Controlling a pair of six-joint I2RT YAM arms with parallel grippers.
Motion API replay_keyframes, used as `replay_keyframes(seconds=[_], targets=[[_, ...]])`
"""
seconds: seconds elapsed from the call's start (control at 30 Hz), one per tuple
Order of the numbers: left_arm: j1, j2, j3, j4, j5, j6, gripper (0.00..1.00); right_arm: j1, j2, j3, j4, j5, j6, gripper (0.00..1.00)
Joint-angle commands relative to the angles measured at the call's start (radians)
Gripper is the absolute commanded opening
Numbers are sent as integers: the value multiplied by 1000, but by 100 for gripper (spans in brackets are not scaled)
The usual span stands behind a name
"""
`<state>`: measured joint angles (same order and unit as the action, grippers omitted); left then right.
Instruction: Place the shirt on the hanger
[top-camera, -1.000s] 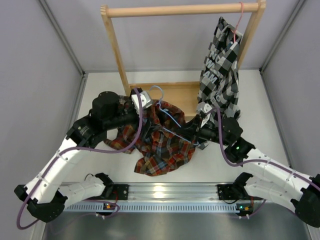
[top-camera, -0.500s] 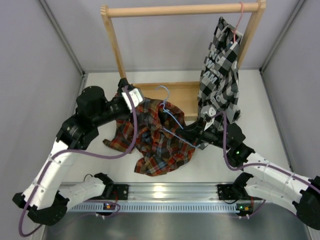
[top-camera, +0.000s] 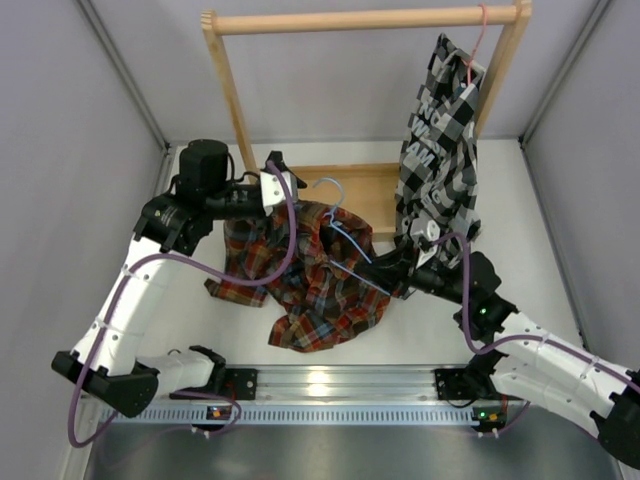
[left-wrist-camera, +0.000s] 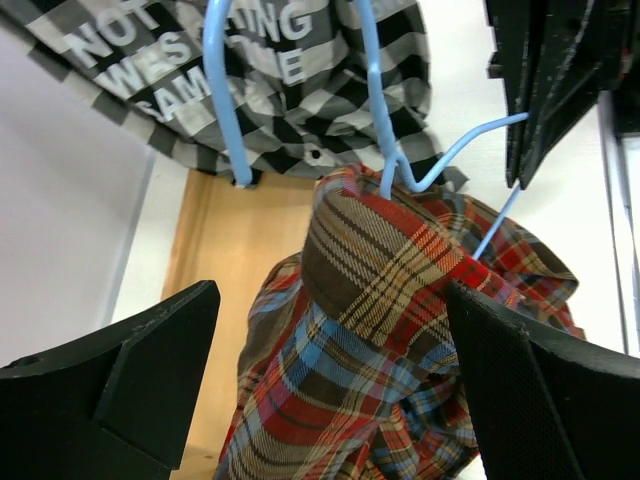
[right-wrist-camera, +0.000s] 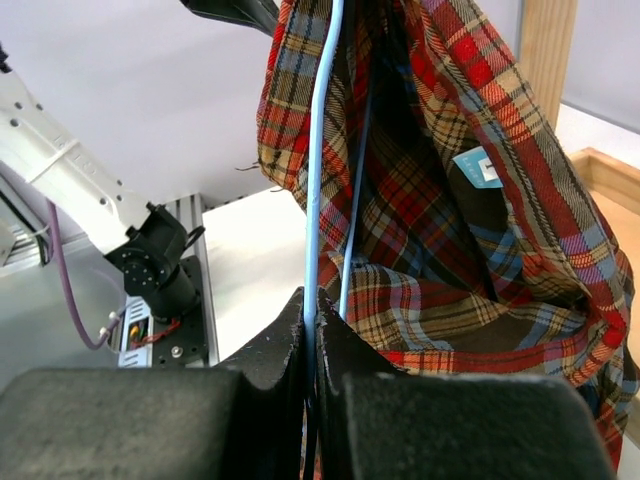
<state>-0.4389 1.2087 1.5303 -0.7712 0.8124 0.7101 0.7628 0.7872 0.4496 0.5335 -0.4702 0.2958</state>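
The hanger's end in my right gripper is outside the shirt, so next my left gripper pinches the shirt's top edge (left-wrist-camera: 370, 255) before my right gripper covers that end.
The plaid shirt (top-camera: 312, 280) lies bunched on the table, its upper part lifted and draped on the light-blue hanger (top-camera: 347, 240), whose hook (top-camera: 327, 186) points toward the rack. My right gripper (top-camera: 397, 268) is shut on the hanger's wire, seen pinched between its fingers in the right wrist view (right-wrist-camera: 312, 305), with the shirt (right-wrist-camera: 450, 200) hanging round the hanger (right-wrist-camera: 322, 150). My left gripper (top-camera: 277, 183) is open by the shirt's top edge. In the left wrist view its fingers (left-wrist-camera: 160, 350) stand wide apart, with the shirt (left-wrist-camera: 380, 330) and the hanger (left-wrist-camera: 375, 100) between and beyond them.
A wooden clothes rack (top-camera: 225, 80) stands at the back with its base board (top-camera: 375, 185) on the table. A black-and-white checked shirt (top-camera: 440, 130) hangs from it on a pink-red hanger (top-camera: 478, 40). Grey walls close in both sides.
My left arm has swung back, its gripper staying by the shirt's top. The shirt's left side has spread out. My right gripper has shifted slightly right with the hanger.
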Motion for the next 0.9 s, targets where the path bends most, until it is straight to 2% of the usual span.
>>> replay_keyframes(seconds=[0.0,0.3,0.43,0.5,0.53,0.63,0.8,0.87], targets=[[5,-2,25,-34,119,54,98,-2,-16,23,95,-68,-29,0],[5,28,50,-33,123,-50,98,-3,-32,20,86,-110,-58,0],[6,9,11,-33,119,-58,97,-3,-51,21,83,-119,-64,0],[5,-3,-15,-34,131,-61,94,-2,-49,29,60,-152,-81,0],[6,-6,-22,-36,139,-61,86,-2,-48,37,53,-166,-89,0],[5,8,-27,-55,157,-80,71,-2,-51,40,39,-205,-116,0],[5,54,8,-122,234,-95,67,-2,-75,41,-13,-202,-156,0],[5,64,19,-143,258,-103,59,-2,-78,49,-35,-197,-173,0]])
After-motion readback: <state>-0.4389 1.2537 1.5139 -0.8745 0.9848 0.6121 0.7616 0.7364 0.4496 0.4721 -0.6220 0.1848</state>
